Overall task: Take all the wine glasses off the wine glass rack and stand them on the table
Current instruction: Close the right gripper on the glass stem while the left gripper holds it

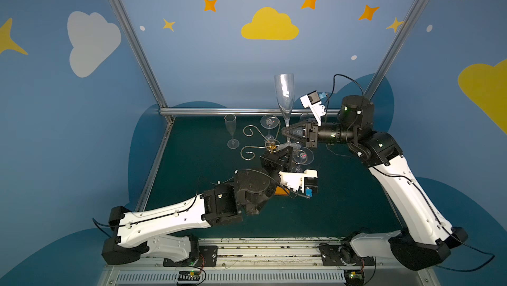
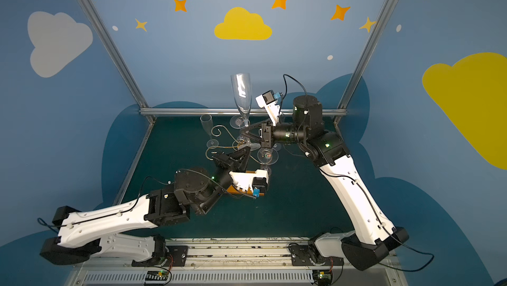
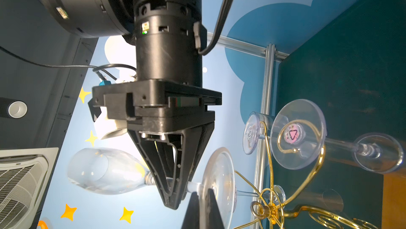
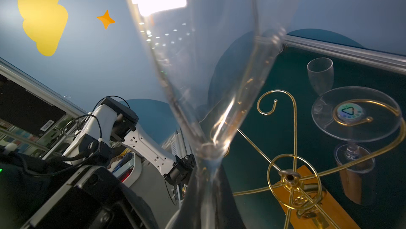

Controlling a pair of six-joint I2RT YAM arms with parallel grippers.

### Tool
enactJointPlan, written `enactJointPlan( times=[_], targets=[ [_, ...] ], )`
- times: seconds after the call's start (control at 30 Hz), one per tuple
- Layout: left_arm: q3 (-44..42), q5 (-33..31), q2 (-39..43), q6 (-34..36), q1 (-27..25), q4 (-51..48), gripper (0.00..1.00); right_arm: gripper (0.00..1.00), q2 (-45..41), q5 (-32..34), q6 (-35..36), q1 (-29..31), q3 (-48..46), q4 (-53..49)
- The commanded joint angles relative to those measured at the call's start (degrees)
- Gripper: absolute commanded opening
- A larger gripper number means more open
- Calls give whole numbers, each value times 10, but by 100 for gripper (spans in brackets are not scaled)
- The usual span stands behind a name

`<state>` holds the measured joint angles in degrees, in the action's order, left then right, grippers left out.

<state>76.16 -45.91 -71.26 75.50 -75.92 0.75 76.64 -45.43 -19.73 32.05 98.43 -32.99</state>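
Note:
The wine glass must stand on the foot that my left gripper pinches, so I need to open my left gripper and take the bowl point(image 1: 285, 91) from my right gripper with it.
A tall clear wine glass point(image 1: 284, 92) point(image 2: 241, 92) stands upright in the air, bowl up, in both top views. My right gripper point(image 1: 282, 131) point(image 2: 242, 132) point(image 4: 208, 167) is shut on its stem, as the left wrist view shows point(image 3: 173, 186). My left gripper point(image 1: 287, 149) point(image 2: 247, 148) point(image 3: 202, 191) is shut on the rim of the glass's round foot point(image 3: 219, 181). The foot hangs just beside the top hub of the gold wine glass rack point(image 1: 271, 146) point(image 2: 241, 143) point(image 3: 271, 211) point(image 4: 290, 176). The bowl point(image 4: 197, 63) fills the right wrist view.
Three more glasses hang upside down from the rack's curls point(image 1: 270, 121) point(image 1: 301, 155). Another glass point(image 1: 231, 131) point(image 4: 320, 75) stands on the green table left of the rack. The rack's wooden base point(image 2: 233, 190) lies under my left wrist. A metal rail point(image 1: 247, 111) borders the back.

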Motion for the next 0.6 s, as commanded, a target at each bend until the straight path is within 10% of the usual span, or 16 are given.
enactJointPlan(
  times=[0.0,0.23,0.57],
  targets=[
    [-9,-1,2,12,-1,45,15,0,1,-10,1,5,4,18],
    [-16,-12,12,-5,-16,66,68,0,-12,0,14,5,-4,27],
    [70,137,81,-366,-15,-78,90,0,-49,47,49,5,-37,83]
  ],
)
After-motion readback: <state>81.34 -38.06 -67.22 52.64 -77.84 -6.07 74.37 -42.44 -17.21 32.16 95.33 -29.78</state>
